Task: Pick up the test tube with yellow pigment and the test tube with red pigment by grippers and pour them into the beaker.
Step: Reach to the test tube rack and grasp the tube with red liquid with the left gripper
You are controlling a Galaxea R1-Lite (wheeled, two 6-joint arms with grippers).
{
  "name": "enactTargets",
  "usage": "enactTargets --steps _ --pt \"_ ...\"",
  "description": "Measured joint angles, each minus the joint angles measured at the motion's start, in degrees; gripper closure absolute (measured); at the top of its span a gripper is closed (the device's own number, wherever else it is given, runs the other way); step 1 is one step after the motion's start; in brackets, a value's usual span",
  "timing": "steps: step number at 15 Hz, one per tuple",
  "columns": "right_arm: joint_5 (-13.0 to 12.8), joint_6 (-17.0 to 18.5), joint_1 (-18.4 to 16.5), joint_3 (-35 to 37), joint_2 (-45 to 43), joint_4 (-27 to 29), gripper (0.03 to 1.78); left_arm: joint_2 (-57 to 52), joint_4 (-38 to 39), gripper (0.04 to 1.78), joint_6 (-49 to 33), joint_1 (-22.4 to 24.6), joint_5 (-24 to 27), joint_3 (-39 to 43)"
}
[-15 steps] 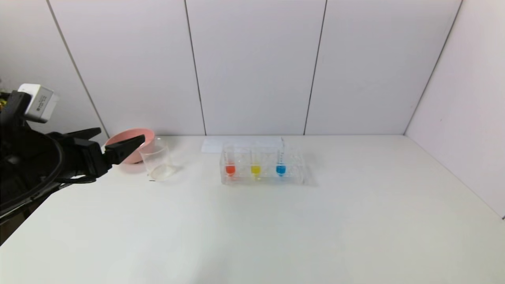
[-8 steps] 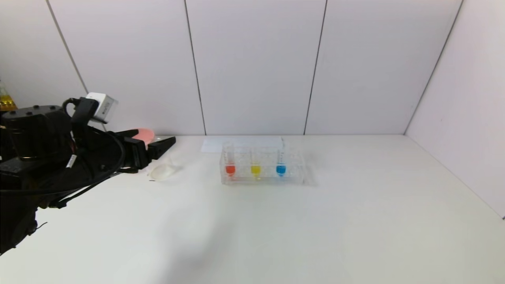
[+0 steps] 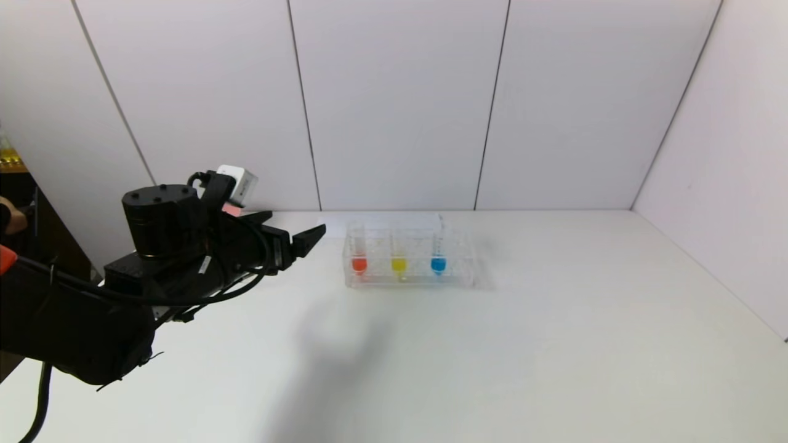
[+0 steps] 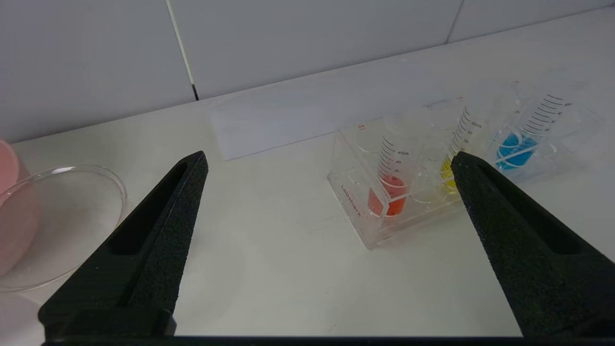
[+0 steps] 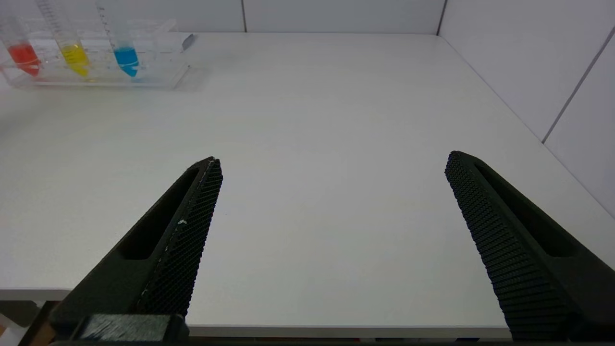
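Observation:
The robot's left gripper will next move to the upper part of the test tube (image 3: pixel 357 237) (image 4: pixel 398 139) with red pigment and close there, just below the tube's rim.
The test tube with red pigment (image 3: pixel 359 263) and the test tube with yellow pigment (image 3: pixel 399 264) stand upright in a clear rack (image 3: pixel 455 274) at the table's back middle. My left gripper (image 3: pixel 297 221) hovers open and empty just left of the rack. In the left wrist view the red tube (image 4: pixel 391 192) lies between the left gripper's (image 4: pixel 329 156) fingers farther off, and the yellow tube (image 4: pixel 448 168) sits by one fingertip. The beaker (image 4: pixel 72 211) stands to the side; my left arm hides it in the head view. My right gripper (image 5: pixel 334 158) is open and empty over the table's near edge.
A tube with blue liquid (image 3: pixel 438 264) fills the rack's right place. A pink bowl (image 4: pixel 9 202) stands beside the beaker. A white sheet (image 4: pixel 269 125) lies behind the rack by the wall. The table's near edge (image 5: pixel 336 329) runs under the right gripper.
My left arm has swung in from the left edge toward the rack, staying open. It now covers the bowl and beaker in the head view.

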State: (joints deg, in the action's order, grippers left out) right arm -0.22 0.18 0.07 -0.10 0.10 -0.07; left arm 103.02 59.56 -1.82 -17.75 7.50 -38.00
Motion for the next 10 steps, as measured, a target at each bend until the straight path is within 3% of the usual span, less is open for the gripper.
enactTargets --steps 10 --pt "0.0 0.0 0.0 0.0 0.0 0.0 0.11 11.6 7.4 0.05 -3.2 -6.1 -6.0 -6.2"
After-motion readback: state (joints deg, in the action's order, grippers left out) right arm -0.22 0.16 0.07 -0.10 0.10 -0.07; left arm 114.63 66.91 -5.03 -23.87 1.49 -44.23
